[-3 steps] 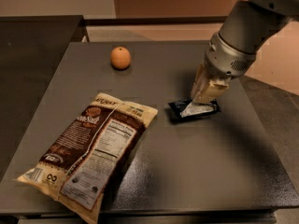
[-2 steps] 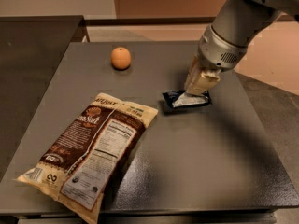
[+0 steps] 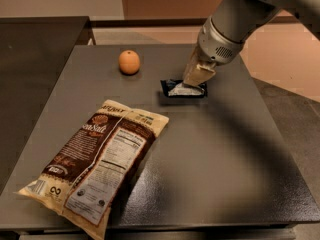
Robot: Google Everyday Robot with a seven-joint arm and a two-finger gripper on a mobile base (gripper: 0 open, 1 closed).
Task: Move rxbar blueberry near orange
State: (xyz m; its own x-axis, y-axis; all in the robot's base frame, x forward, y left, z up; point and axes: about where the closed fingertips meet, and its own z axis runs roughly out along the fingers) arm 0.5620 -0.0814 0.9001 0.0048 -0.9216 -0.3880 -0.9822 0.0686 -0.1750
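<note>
Next, my gripper releases the rxbar blueberry on the grey table [image 3: 154,81] next to the orange, just beyond the chip bag.
The rxbar blueberry [image 3: 176,89], a dark wrapper with a pale panel, is at the far middle of the grey table [image 3: 220,149]. My gripper [image 3: 195,82] comes down from the upper right and is shut on the bar's right part, holding it just above the tabletop. The orange [image 3: 129,62] sits on the table to the left of the bar and slightly farther back, about one bar length away. The gripper's fingertips partly hide the bar.
A large brown-and-cream chip bag [image 3: 97,164] lies flat at the front left of the table. A darker counter [image 3: 35,49] stands to the left. The table's right edge borders a pale floor [image 3: 285,59].
My gripper has carried the rxbar blueberry left and toward the back of the table, closer to the orange. The orange and the chip bag have not moved.
</note>
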